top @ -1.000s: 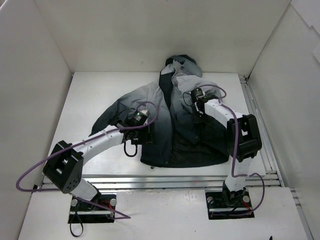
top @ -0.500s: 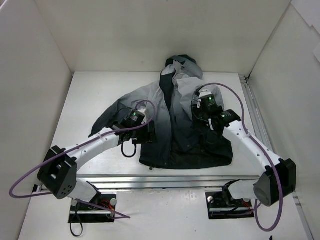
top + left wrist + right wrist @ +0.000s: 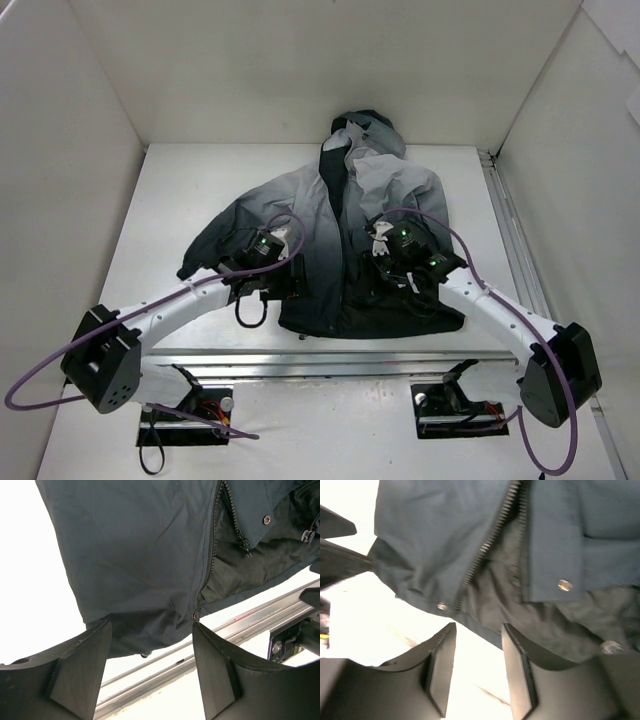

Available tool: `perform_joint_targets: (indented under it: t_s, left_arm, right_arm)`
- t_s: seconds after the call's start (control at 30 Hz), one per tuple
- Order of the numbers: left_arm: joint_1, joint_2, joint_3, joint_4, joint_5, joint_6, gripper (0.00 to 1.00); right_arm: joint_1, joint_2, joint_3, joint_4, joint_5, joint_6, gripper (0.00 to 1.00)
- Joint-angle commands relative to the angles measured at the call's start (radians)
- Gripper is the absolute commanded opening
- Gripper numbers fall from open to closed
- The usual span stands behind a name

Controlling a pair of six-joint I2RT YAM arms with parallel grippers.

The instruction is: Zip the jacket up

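Note:
The next place for my left gripper to close is the zipper pull (image 3: 353,270) (image 3: 245,544) beside the metal snap on the open front of the jacket.
The jacket (image 3: 300,200) lies flat on the table, hood at the far side, dark hem at the near edge, front open and unzipped. My left gripper (image 3: 280,283) is open and empty above the left front panel, just over the hem. In the left wrist view its gripper (image 3: 151,625) frames the hem, with the zipper teeth (image 3: 209,545) and a zipper pull (image 3: 245,545) beyond. My right gripper (image 3: 385,268) is open and empty over the right panel near the hem. In the right wrist view its gripper (image 3: 478,626) sits below the zipper teeth (image 3: 485,550) and a hem snap (image 3: 442,606).
An aluminium rail (image 3: 350,355) runs along the table's near edge just past the hem; it also shows in the left wrist view (image 3: 240,625). White walls close in the table on three sides. Purple cables loop off both arms.
My right gripper has swung from the jacket's chest down toward the hem. My left gripper has moved nearer to the hem. The right panel has shifted slightly.

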Motion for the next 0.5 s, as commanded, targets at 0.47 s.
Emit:
perform_joint_targets:
  t_s: [0.47]
  left_arm:
    - [-0.005, -0.186, -0.062, 0.015, -0.048, -0.034, 0.64]
  right_arm:
    - [0.007, 0.177, -0.060, 0.321, -0.164, 0.097, 0.43]
